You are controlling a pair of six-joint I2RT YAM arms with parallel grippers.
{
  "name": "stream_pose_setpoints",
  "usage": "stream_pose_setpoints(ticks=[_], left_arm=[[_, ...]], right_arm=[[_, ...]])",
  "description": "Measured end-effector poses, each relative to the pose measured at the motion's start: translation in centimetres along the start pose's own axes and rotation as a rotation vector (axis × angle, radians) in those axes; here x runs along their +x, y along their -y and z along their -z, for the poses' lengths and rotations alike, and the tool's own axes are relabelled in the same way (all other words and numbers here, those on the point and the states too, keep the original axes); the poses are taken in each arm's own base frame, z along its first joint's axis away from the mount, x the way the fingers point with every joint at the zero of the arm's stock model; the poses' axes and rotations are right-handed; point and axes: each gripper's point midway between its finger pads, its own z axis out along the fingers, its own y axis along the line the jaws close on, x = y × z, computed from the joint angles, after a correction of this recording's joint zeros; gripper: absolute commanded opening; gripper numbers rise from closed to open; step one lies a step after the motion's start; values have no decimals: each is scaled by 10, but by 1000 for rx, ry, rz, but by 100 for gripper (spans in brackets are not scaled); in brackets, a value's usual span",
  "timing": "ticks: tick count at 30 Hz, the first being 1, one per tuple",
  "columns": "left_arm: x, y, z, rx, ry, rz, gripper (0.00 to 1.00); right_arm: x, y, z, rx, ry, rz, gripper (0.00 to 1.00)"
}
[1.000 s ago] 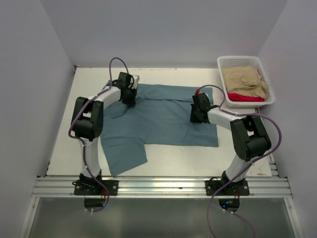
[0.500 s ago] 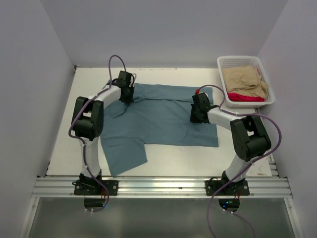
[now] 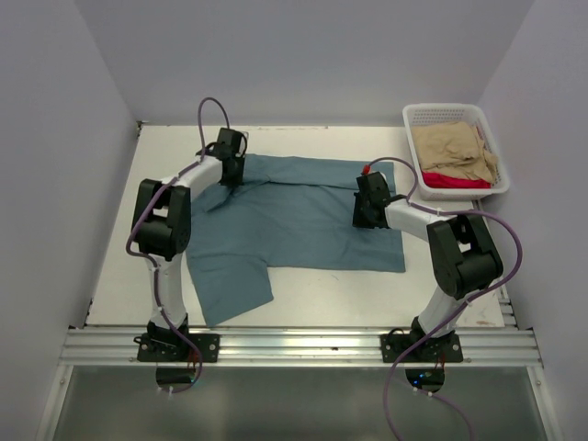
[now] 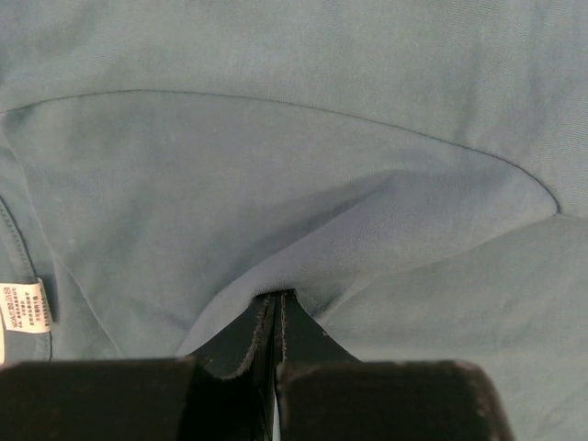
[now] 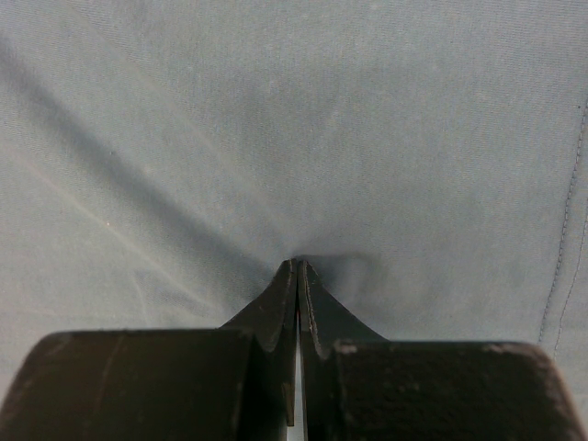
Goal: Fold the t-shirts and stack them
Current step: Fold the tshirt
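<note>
The t-shirt's raised fold runs at a slant and bunches up at my left gripper's fingers, so next my left gripper takes the fold's edge nearer the seam's end (image 4: 366, 277) and pulls it flat.
A blue-grey t-shirt (image 3: 303, 225) lies spread on the white table, one sleeve reaching toward the near left. My left gripper (image 3: 231, 173) is at the shirt's far left part. In the left wrist view (image 4: 278, 294) it is shut on a raised fold of the shirt (image 4: 276, 184). A white care label (image 4: 26, 308) shows at the left. My right gripper (image 3: 367, 217) is on the shirt's right side. In the right wrist view (image 5: 298, 263) it is shut with its tips in the cloth (image 5: 294, 119), and faint creases run to the tips.
A white basket (image 3: 411, 117) stands at the far right with a tan garment (image 3: 455, 147) over a red one (image 3: 455, 181). Grey walls close in the table on three sides. A metal rail runs along the near edge.
My left gripper has drawn a little toward the far left with its pinched fold of shirt. The right gripper has not moved.
</note>
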Motion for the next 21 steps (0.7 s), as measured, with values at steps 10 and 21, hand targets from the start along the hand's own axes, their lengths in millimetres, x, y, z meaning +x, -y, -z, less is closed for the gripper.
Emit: stream_pose_setpoints(ticks=[10, 21], left_arm=[[5, 8, -1, 62, -26, 0, 0], [14, 10, -11, 69, -78, -21, 0]], right_arm=[[0, 0, 0, 0, 0, 0, 0], [0, 0, 0, 1, 0, 0, 0]])
